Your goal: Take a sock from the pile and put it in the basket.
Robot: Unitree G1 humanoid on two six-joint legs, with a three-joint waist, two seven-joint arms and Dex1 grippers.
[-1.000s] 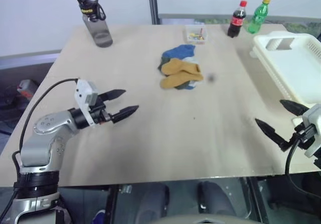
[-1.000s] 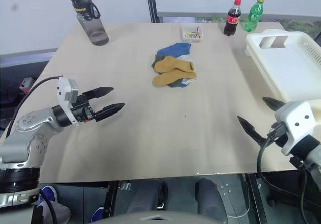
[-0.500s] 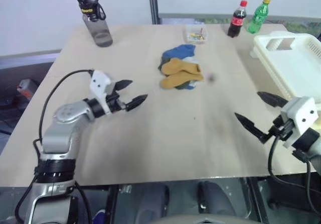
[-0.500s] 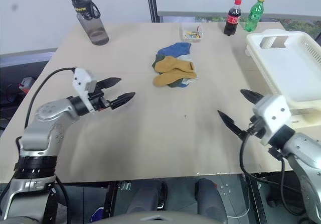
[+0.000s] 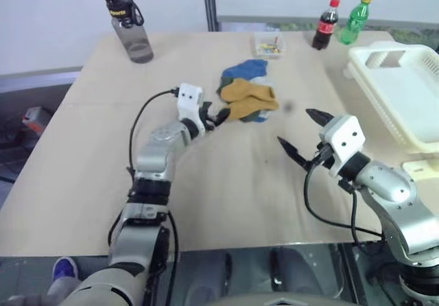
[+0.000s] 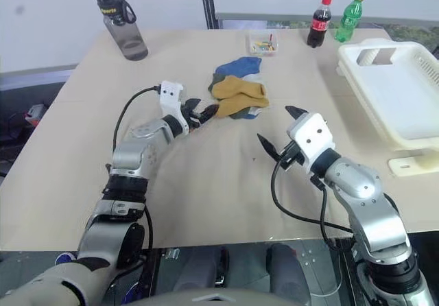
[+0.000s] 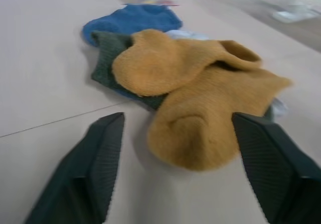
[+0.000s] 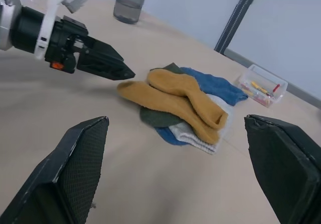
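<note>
Next, I take the far mustard sock [image 5: 236, 88] first with my left gripper, since it lies over part of the near mustard sock at my fingers.
The pile [image 5: 247, 99] of socks lies mid-table, two mustard socks [image 7: 195, 108] on top of blue, dark green and pale grey ones. My left gripper [image 5: 218, 117] is open and level at the pile's near left edge. In the left wrist view, the toe of the nearer mustard sock sits between its fingers [image 7: 100, 158]. My right gripper [image 5: 295, 127] is open and empty, hovering to the right of the pile and pointing toward it. The cream-white basket [image 5: 405, 100] stands at the table's right edge with nothing in it.
A grey water bottle [image 5: 130, 28] stands at the far left. A small clear box [image 5: 267, 45] sits behind the pile. Beside it, a cola bottle [image 5: 324, 26] and a green bottle [image 5: 354, 21] stand at the far edge. Bare tabletop [image 5: 226, 182] lies in front of the pile.
My left arm has reached forward and to the right, from the table's left side up to the pile. My right arm has moved left from the table's right edge toward the middle.
</note>
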